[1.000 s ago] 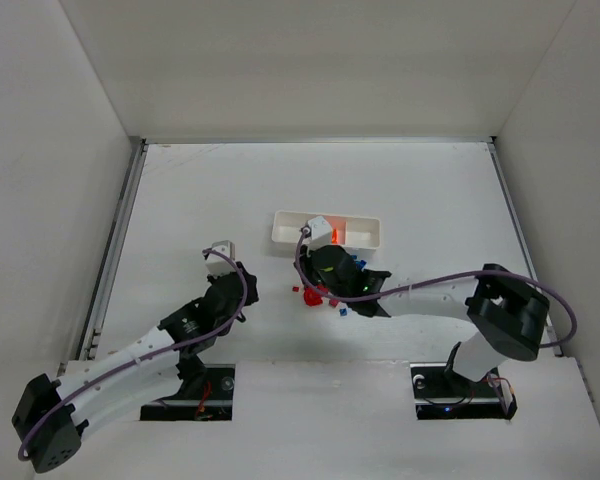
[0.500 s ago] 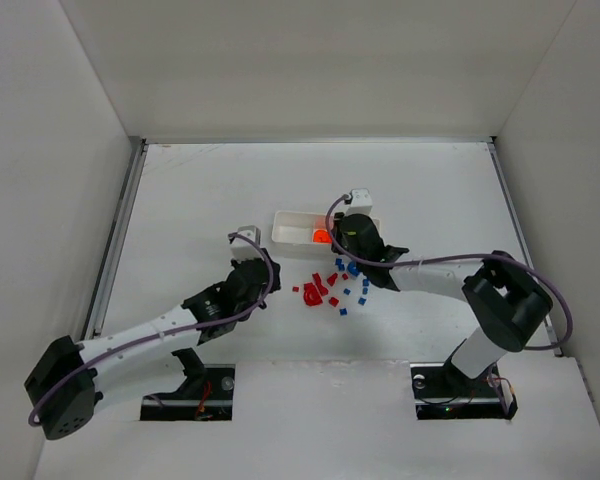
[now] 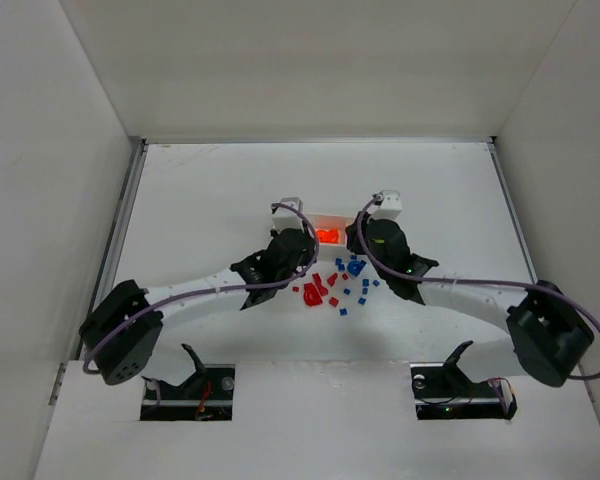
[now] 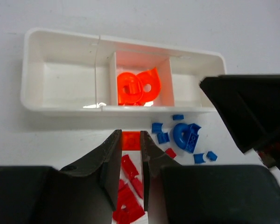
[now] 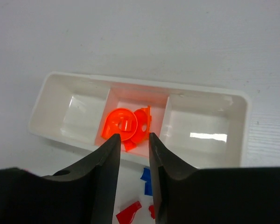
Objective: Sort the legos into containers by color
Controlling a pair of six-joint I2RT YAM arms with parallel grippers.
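Note:
My left gripper is going to let go of the small orange lego among the orange legos in the tray's middle compartment (image 3: pixel 327 237) (image 4: pixel 138 91).
The white three-compartment tray (image 4: pixel 35 70) lies just ahead of both grippers, and its middle compartment holds orange legos (image 4: pixel 137 86). My left gripper (image 4: pixel 130 134) is shut on a small orange lego (image 4: pixel 130 141), held just short of the tray's near wall above loose red legos (image 4: pixel 128 186). Blue legos (image 4: pixel 186 135) lie to their right. My right gripper (image 5: pixel 132 137) hangs over the tray's (image 5: pixel 245 121) near edge, open with nothing between its fingers; the orange legos (image 5: pixel 126 125) sit just beyond them. From above, both grippers (image 3: pixel 292 240) (image 3: pixel 375 232) hide most of the tray.
Red legos (image 3: pixel 315 292) and blue legos (image 3: pixel 355 268) are scattered on the white table in front of the tray. White walls enclose the table at the back and on both sides. The right gripper's black body (image 4: pixel 252 112) stands close to the left one.
The left arm has swung right and forward to the tray with the orange lego. The right gripper has moved from the pile to the tray's right part and opened.

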